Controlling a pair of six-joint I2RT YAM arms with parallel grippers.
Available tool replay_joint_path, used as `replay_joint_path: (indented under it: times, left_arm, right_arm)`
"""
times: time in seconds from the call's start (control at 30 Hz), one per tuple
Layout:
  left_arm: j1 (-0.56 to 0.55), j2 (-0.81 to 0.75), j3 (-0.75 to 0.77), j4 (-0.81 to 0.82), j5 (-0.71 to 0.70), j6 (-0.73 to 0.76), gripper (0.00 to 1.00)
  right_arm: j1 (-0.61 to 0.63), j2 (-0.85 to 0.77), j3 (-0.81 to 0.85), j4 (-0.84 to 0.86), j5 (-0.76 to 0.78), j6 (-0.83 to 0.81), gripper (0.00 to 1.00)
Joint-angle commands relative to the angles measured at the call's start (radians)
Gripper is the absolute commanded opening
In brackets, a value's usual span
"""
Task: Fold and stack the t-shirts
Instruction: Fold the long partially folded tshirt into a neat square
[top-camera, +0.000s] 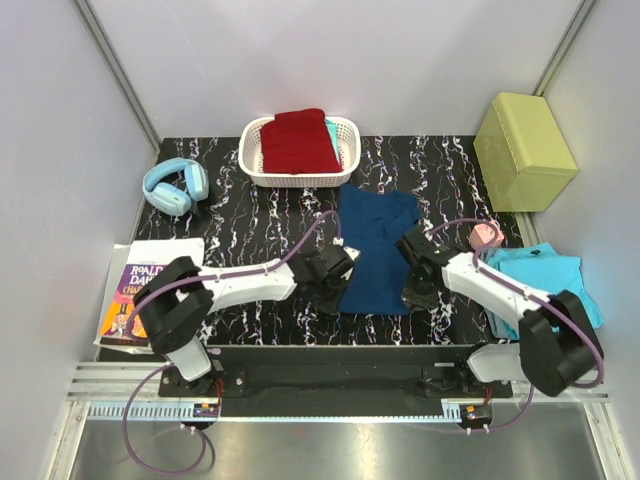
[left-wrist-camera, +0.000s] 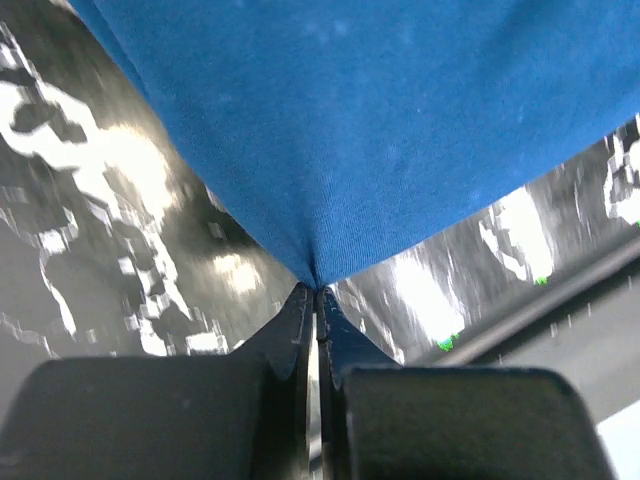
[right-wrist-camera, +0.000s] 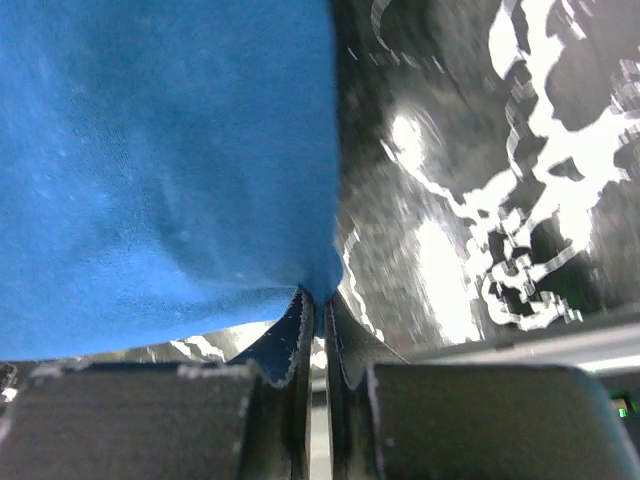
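My right gripper needs to let go of the navy blue t-shirt's near corner on its far corner (top-camera: 405, 194) that faces the yellow-green box. The near corner is now at the strip's lower edge.
The navy blue t-shirt (top-camera: 378, 250) lies partly folded as a long strip on the black marbled table (top-camera: 250, 215). My left gripper (top-camera: 345, 266) is at its lower left edge and my right gripper (top-camera: 411, 268) at its lower right edge. In the left wrist view the left gripper (left-wrist-camera: 316, 291) is shut on a pinched corner of the blue cloth (left-wrist-camera: 370, 130). In the right wrist view the right gripper (right-wrist-camera: 318, 296) is shut on another corner of that cloth (right-wrist-camera: 160, 170). A dark red t-shirt (top-camera: 298, 140) lies folded in the white basket (top-camera: 346, 135). A turquoise t-shirt (top-camera: 548, 275) lies at the right.
Blue headphones (top-camera: 175, 186) lie at the back left and a book (top-camera: 148, 290) at the near left. A yellow-green box (top-camera: 523, 150) stands at the back right. A small pink object (top-camera: 487, 236) sits beside the turquoise t-shirt. Walls close in both sides.
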Motion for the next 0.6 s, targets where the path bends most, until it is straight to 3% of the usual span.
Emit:
replay_joint_path:
  times: [0.0,0.27,0.57]
  left_arm:
    - [-0.022,-0.111,-0.057,-0.081,0.012,-0.023,0.00]
    - [-0.056,-0.211,-0.102,-0.121,-0.010,-0.060,0.00]
    - [-0.053,-0.223,0.134,-0.228,-0.123,-0.009,0.00]
  right_arm:
    - [0.014,-0.115,-0.020,-0.117,-0.009,0.068,0.00]
    - [0.033,-0.209,0.000,-0.193,0.037,0.114,0.00]
    - [0.031,-0.194,0.247,-0.248,0.190,0.076,0.00]
